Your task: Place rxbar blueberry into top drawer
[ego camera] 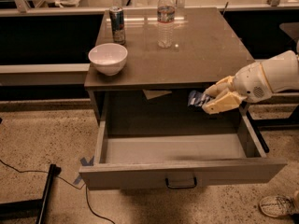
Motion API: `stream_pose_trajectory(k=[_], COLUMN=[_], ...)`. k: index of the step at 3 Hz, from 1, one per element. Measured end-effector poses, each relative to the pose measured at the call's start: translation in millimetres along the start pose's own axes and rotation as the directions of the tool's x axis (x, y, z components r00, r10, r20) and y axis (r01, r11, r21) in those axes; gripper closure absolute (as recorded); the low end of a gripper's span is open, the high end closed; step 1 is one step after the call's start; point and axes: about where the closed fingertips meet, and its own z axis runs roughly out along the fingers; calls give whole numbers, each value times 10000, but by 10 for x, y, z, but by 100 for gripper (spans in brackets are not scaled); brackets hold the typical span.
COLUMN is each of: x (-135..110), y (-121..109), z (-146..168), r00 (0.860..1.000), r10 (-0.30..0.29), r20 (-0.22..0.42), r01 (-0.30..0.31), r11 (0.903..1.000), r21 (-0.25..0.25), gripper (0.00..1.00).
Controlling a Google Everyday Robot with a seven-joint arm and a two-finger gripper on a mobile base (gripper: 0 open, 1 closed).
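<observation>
The robot's gripper needs to release the rxbar blueberry on the shaded rear bottom of the top drawer (197, 128), behind the drawer's handle.
The top drawer (182, 174) is pulled wide open below the tabletop, its grey front panel carrying a small dark loop handle (181, 183). My gripper (211, 100) comes in from the right on a white arm and is shut on the rxbar blueberry (196, 98), a small dark blue wrapper with white markings. The bar hangs in the air over the right rear part of the drawer's open cavity, just below the table edge. The drawer's inside shows a flat white piece, like paper, at the back.
On the brown tabletop (201, 55) stand a white bowl (108, 58) at front left, a blue-and-silver can (117, 24) behind it, and a clear water bottle (165, 19). A black stand leg (46, 190) and cables lie on the speckled floor at left. A shoe (278, 205) shows at lower right.
</observation>
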Motion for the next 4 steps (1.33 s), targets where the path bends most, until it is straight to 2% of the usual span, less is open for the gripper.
stream_pose_trajectory(k=[1,2,3,4], x=[134,502,821,1080], y=[-110,-288,-351,-385], z=[191,429,629,756], r00=[9992,9954,9900,9873], r10=[-353,-641,-1004,-1120], r20=[-198,-710,-993,-1123], r01=[352,657,1025,1136], r11=[9994,9976,9946,9935], r21=[-29,201,166,78], gripper=[100,100,100,81])
